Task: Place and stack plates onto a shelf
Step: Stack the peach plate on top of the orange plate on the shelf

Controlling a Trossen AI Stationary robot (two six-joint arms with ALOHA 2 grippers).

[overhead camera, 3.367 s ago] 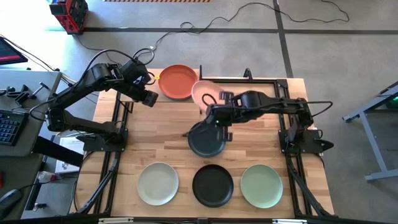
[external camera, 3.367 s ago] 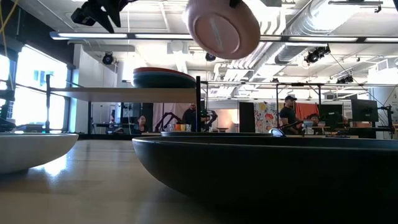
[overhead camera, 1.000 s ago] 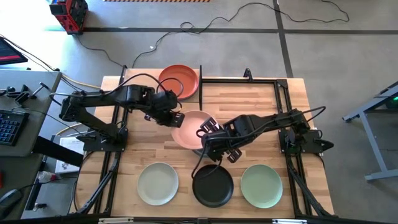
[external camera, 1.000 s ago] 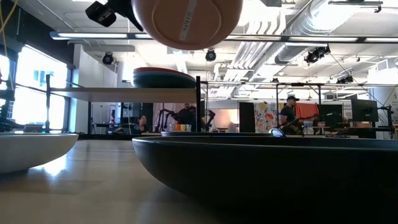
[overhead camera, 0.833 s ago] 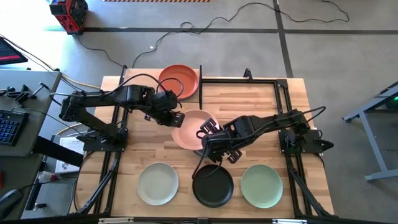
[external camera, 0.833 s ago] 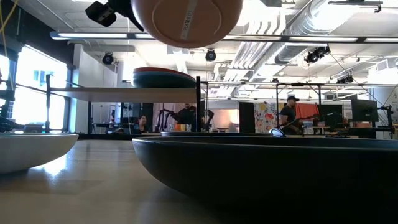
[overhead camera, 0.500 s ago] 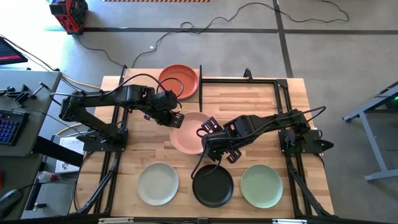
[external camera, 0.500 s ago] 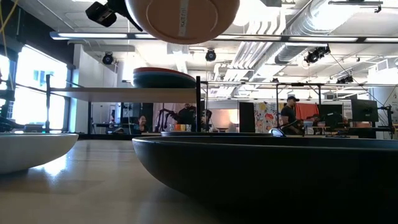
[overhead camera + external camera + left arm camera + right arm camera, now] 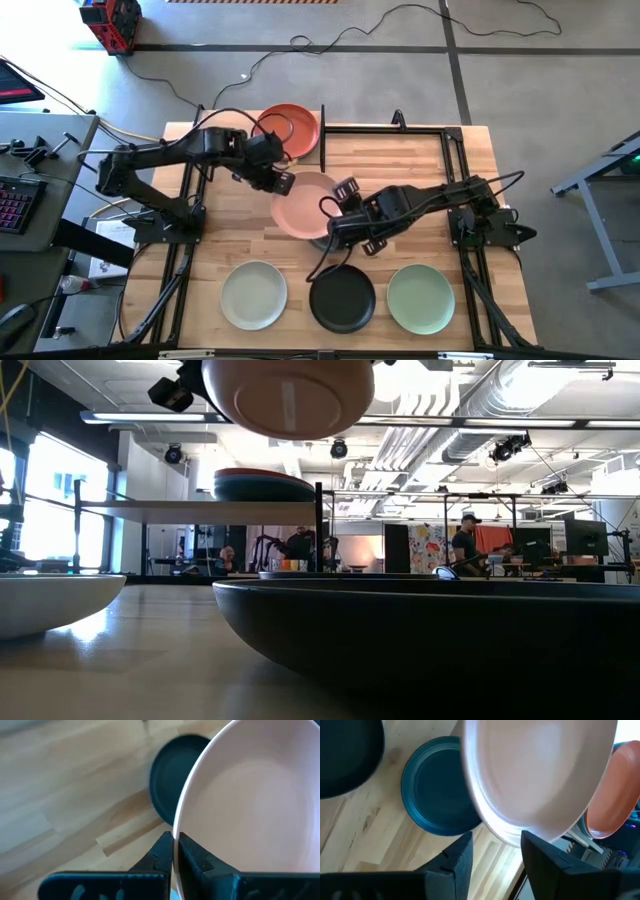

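Note:
The pink plate, which hangs above the table's middle, will be released by my left gripper so that it rests on top of the orange-red plate [image 9: 289, 132] that is on the shelf.
My left gripper [image 9: 283, 183] is shut on the pink plate [image 9: 310, 205], which hangs above the table's middle. My right gripper [image 9: 496, 847] is open; its fingers stand on either side of the plate's right rim, apart from it. Under the pink plate a dark teal plate [image 9: 432, 790] rests on the tabletop. An orange-red plate [image 9: 290, 128] tops the stack [image 9: 262, 485] on the shelf [image 9: 200, 510] at the far left. Cream-green [image 9: 254, 295], black [image 9: 342, 298] and sage green [image 9: 420, 297] plates lie along the near edge. My left gripper pinches the pink plate's rim [image 9: 176, 834] between its two fingers, on the plate's left side, one finger over the rim and one under it. The fingers reach in from the table's left. The plate is lifted clear, roughly level, its hollow side up.
Black frame rods [image 9: 400, 128] border the far right part of the tabletop. Both arm bases [image 9: 165, 215] stand at the table's left and right edges. People and desks show in the room beyond the table.
My right gripper has opened and let go of the pink plate's rim. My left gripper has shut on the plate, which has moved a little toward the far left, and the plate now hangs more level.

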